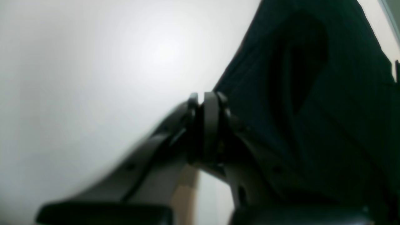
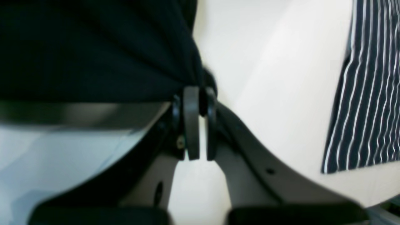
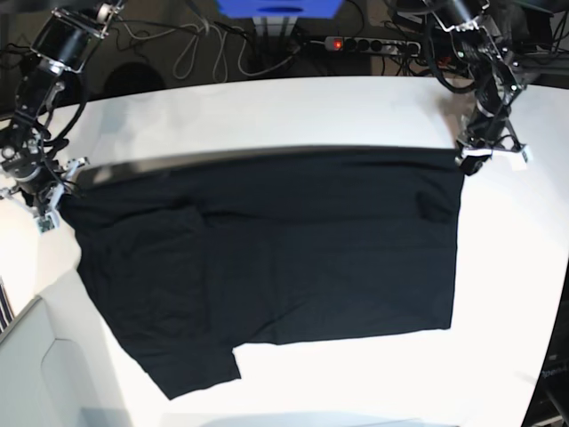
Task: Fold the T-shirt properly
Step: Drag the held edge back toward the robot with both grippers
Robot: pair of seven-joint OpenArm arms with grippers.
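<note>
The near corner of the T-shirt is shallow in my right gripper's fingertips, so I need to open and take more of the bunched edge (image 2: 198,77) deeper before I drag the T-shirt back toward my base.
The black T-shirt (image 3: 293,258) is spread plain side up across the white table (image 3: 267,107), its near edge, the one closest to my base, stretched taut between my two grippers. At the base view's right, my left gripper (image 3: 464,164) is shut on one near corner of the shirt. The left wrist view shows its fingertips (image 1: 208,97) pressed together with the dark T-shirt (image 1: 328,109) hanging beside them. At the base view's left, my right gripper (image 3: 53,210) is shut on the other near corner. Up close, the T-shirt (image 2: 93,53) bunches into that gripper's closed tips (image 2: 200,95). A sleeve flap lies at the base view's lower left.
A navy-and-white striped cloth (image 2: 362,93) lies on the table to the right of my right gripper. Cables, a power strip (image 3: 369,43) and a blue box (image 3: 280,7) sit past the table edge closest to my base. A pale grey panel (image 3: 31,374) is at the base view's lower left corner.
</note>
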